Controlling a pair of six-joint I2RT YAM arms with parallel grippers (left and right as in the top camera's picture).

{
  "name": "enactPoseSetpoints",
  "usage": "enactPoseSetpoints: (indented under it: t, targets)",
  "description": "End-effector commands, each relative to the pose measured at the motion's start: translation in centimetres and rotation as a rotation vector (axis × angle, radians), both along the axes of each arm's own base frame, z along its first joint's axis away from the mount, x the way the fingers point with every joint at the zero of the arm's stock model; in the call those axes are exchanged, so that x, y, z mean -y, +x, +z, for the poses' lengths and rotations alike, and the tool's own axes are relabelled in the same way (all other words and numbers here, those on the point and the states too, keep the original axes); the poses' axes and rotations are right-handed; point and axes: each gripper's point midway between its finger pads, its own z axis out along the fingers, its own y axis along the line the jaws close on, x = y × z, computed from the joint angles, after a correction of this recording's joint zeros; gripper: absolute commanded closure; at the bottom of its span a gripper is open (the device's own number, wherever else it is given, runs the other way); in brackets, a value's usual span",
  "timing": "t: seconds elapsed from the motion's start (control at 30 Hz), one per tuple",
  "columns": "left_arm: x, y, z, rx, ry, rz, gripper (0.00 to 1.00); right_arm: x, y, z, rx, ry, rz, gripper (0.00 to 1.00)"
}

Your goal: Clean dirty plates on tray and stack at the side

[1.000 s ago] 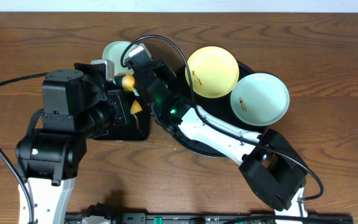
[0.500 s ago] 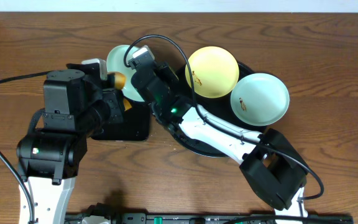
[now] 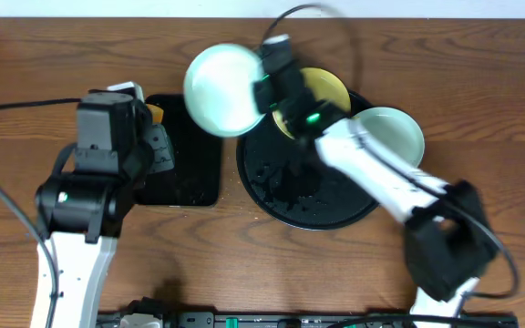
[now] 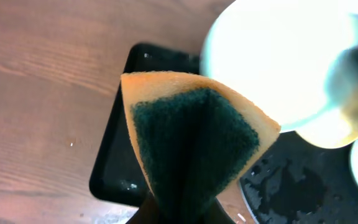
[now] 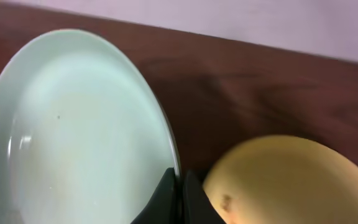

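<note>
The pale mint plate will sit on the bare table [image 3: 499, 146] past the tray's other mint plate after my right gripper releases it.
My right gripper [image 3: 267, 88] is shut on the rim of a pale mint plate [image 3: 223, 78] and holds it tilted above the table's far side, left of the round black tray [image 3: 303, 205]. Up close, its fingers [image 5: 180, 186] pinch the mint plate [image 5: 73, 124] at its edge. The yellow plate [image 3: 328, 84] lies on the tray, half under the right arm; a dark smudge shows on the yellow plate [image 5: 291, 180]. Another mint plate [image 3: 396, 138] rests on the tray's right rim. My left gripper [image 4: 182, 210] is shut on a folded orange and green sponge [image 4: 194, 137], apart from the held plate.
A smaller rectangular black tray [image 3: 190, 155] lies left of the round one, under the left gripper [image 3: 156, 128]. The round tray's bare floor is wet and speckled. Bare wooden table runs along the front and far left. The right arm's cable arcs over the back edge.
The right arm has swung the mint plate up and to the right, away from the sponge. The left gripper has drawn back left with the sponge.
</note>
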Motion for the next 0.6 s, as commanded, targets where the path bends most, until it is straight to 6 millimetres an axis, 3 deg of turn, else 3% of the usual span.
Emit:
enactPoseSetpoints:
  t: [0.0, 0.1, 0.3, 0.43, 0.57]
  targets:
    - [0.0, 0.6, -1.3, -0.047, 0.001, 0.008, 0.92, 5.1, 1.2, 4.7, -0.014, 0.148, -0.091, 0.99]
    - [0.8, 1.1, -2.6, -0.094, -0.026, -0.018, 0.92, 11.9, 1.8, 4.7, -0.059, 0.112, -0.210, 0.99]
    - [2.1, 1.7, -4.7, -0.171, -0.073, -0.056, 0.92, 28.8, 1.1, 3.4, -0.175, 0.083, -0.544, 0.99]
    - [2.7, 1.9, -5.6, -0.205, -0.096, -0.075, 0.92, 39.6, -2.0, 0.9, -0.286, 0.084, -0.778, 0.99]
    - [2.9, 2.0, -6.1, -0.219, -0.094, -0.080, 0.92, 46.7, -4.8, -1.4, -0.361, 0.100, -0.938, 0.99]
